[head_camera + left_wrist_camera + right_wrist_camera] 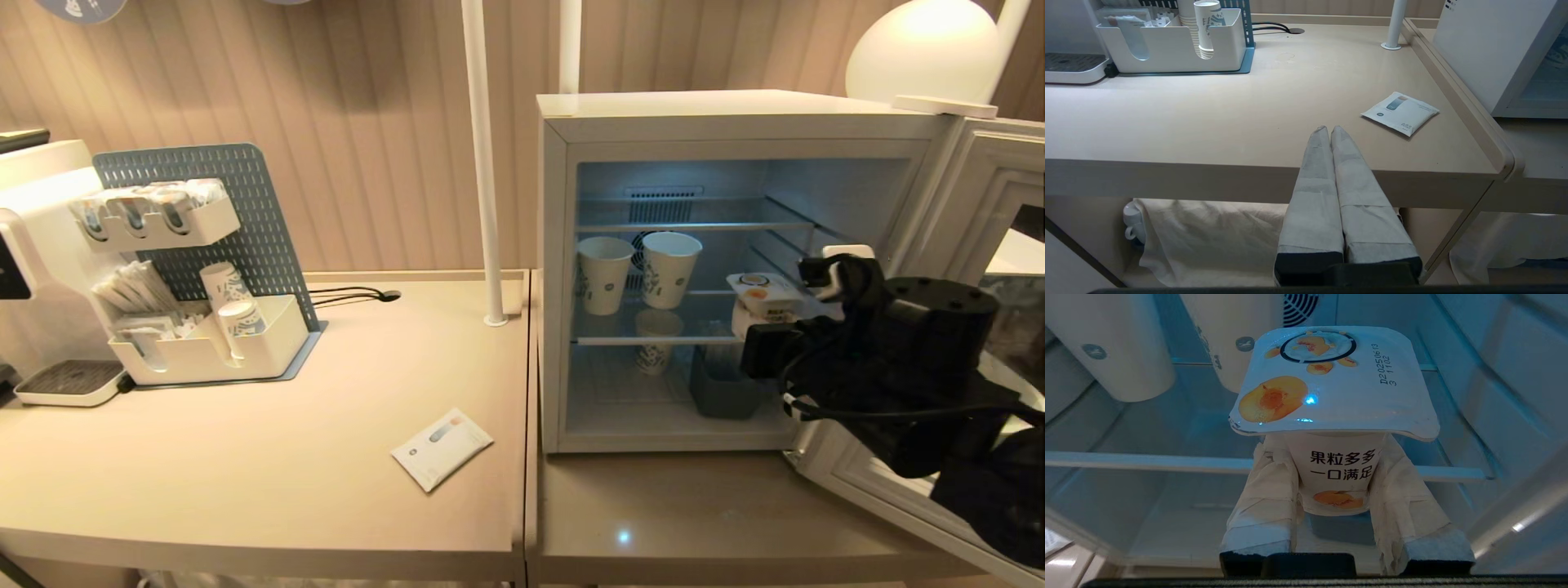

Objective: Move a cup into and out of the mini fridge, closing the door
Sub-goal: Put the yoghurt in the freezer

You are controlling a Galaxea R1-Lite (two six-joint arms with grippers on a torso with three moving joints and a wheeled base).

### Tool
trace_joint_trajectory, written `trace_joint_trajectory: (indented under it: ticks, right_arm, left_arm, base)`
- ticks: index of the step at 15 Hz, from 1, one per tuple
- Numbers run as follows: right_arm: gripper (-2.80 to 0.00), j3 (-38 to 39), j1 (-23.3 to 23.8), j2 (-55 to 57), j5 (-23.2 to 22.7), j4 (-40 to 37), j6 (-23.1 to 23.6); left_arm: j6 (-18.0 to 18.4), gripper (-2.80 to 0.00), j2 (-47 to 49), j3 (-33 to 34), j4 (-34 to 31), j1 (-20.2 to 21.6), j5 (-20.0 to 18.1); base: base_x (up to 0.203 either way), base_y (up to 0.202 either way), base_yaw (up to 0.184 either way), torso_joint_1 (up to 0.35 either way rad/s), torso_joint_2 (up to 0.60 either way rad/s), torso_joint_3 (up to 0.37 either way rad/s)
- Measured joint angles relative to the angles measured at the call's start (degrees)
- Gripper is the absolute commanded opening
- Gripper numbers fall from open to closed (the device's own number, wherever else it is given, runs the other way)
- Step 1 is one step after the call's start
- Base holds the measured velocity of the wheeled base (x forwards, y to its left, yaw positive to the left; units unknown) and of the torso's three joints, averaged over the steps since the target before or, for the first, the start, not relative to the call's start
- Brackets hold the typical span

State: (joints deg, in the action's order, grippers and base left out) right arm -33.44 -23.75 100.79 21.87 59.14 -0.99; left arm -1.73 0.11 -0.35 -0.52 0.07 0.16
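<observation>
The robot's right gripper will release the yogurt cup on the middle shelf [750, 297] [1335, 407] next to the centre paper cup, above the dark bin.
The white mini fridge [735, 122] stands on the right counter with its door [992, 204] swung open to the right. My right gripper [1336, 457] is shut on the cup [1337, 396], a small white yogurt cup with a wide foil lid and peach pictures, gripping its body under the lid rim. In the head view the cup [763, 296] hangs at the fridge's opening, level with the middle shelf [653, 339], on the right side. My left gripper [1329, 132] is shut and empty, parked above the front edge of the left table.
Two tall paper cups [637, 273] stand on the middle shelf at the left and centre; a third cup [655, 343] and a dark bin [722, 392] sit on the fridge floor. A white sachet [441, 447] lies on the left table, a cup organiser [204, 343] at its back.
</observation>
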Motion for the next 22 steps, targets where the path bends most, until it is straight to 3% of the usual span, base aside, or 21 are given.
trace_joint_trajectory:
  ticks: [10,22]
  right_arm:
    - [-2.8,-11.5,7.3,11.2,-0.1,-1.8,0.5]
    - [-2.8,-18.8,8.4,16.9,-0.2,-7.4,0.5]
  left_arm:
    - [0.0,-2.8,0.0,0.0,0.0,0.0,0.0]
    - [0.0,-2.8,0.0,0.0,0.0,0.0,0.0]
  base:
    - [0.0,0.0,0.0,0.0,0.0,0.0]
    - [0.0,0.0,0.0,0.0,0.0,0.0]
